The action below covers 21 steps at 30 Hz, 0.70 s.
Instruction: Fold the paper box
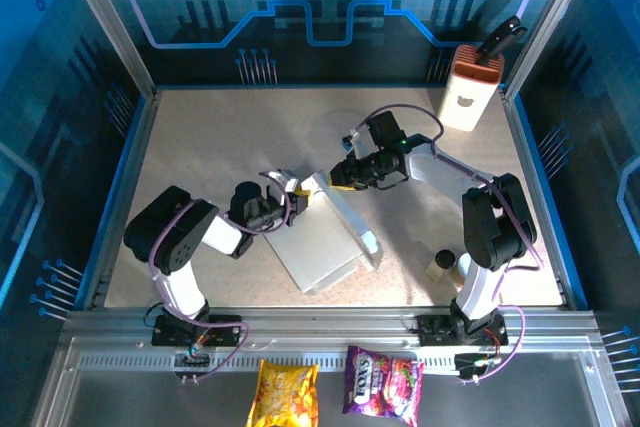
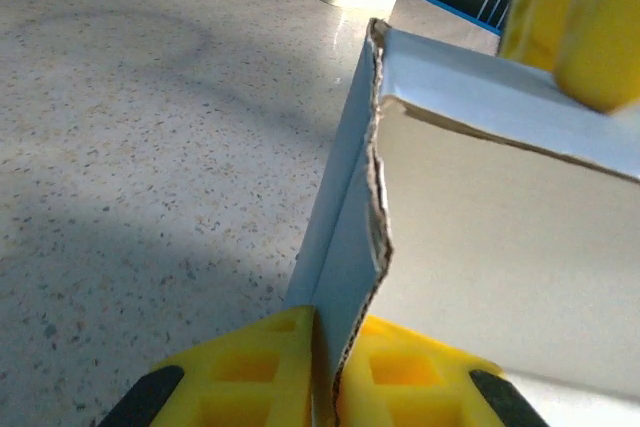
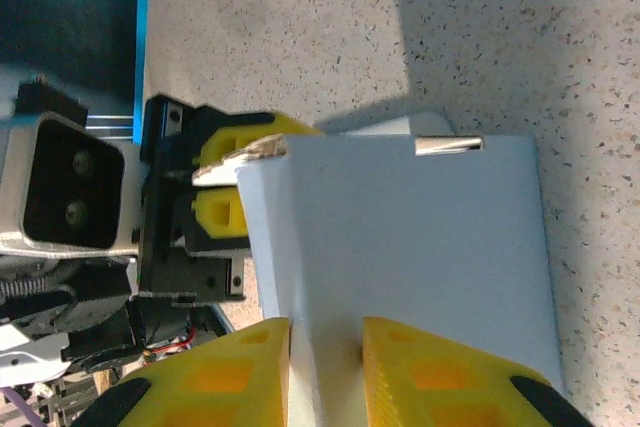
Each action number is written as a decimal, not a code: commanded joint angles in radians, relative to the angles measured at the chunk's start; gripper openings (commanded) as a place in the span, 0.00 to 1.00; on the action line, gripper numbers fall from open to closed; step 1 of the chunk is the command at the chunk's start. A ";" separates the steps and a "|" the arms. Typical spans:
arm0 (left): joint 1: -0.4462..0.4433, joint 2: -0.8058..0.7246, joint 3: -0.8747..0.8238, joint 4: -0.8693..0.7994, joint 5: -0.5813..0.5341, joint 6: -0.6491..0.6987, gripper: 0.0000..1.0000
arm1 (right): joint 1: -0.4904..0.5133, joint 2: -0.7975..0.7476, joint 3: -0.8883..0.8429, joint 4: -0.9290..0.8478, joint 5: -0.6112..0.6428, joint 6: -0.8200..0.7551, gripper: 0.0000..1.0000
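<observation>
The paper box's flap stands upright, its torn edge held in my left gripper, so next I open that gripper, tip the flap inward and pinch it along its crease (image 2: pixel 340 219).
The paper box (image 1: pixel 322 239) is a pale grey-white cardboard shape lying in the middle of the table, with its far end raised into flaps. My left gripper (image 1: pixel 291 201) comes in from the left and is shut on an upright flap at that end. In the left wrist view the yellow fingers (image 2: pixel 250 372) pinch the thin torn-edged flap (image 2: pixel 350 237) of the paper box (image 2: pixel 500 247). My right gripper (image 1: pixel 337 178) reaches from the right. Its fingertips (image 3: pixel 430 377) clasp a folded wall of the paper box (image 3: pixel 420 247), and my right gripper (image 3: pixel 325 377) is shut on it.
A tall white-and-orange container (image 1: pixel 470 89) stands at the back right corner. A small cylinder (image 1: pixel 442 265) sits by the right arm's base. Two snack bags (image 1: pixel 285 392) lie on the rail in front of the table. Bare tabletop (image 1: pixel 200 147) lies to the left and behind.
</observation>
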State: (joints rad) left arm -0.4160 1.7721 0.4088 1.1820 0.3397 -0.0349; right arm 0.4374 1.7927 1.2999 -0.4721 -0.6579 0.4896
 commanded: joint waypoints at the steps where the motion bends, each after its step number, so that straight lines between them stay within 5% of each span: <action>1: -0.037 -0.040 -0.039 0.055 -0.045 0.024 0.13 | 0.001 0.037 0.025 -0.018 0.030 -0.018 0.26; 9: -0.089 -0.023 -0.064 0.085 -0.069 0.019 0.17 | 0.014 0.051 0.036 -0.017 0.019 -0.028 0.24; 21: -0.085 -0.202 -0.118 0.019 -0.086 0.079 0.47 | 0.022 0.042 -0.004 -0.018 0.043 -0.043 0.23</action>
State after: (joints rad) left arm -0.4969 1.6333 0.3042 1.2282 0.2398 0.0036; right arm 0.4461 1.8126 1.3220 -0.4664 -0.6617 0.4660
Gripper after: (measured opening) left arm 0.461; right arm 0.228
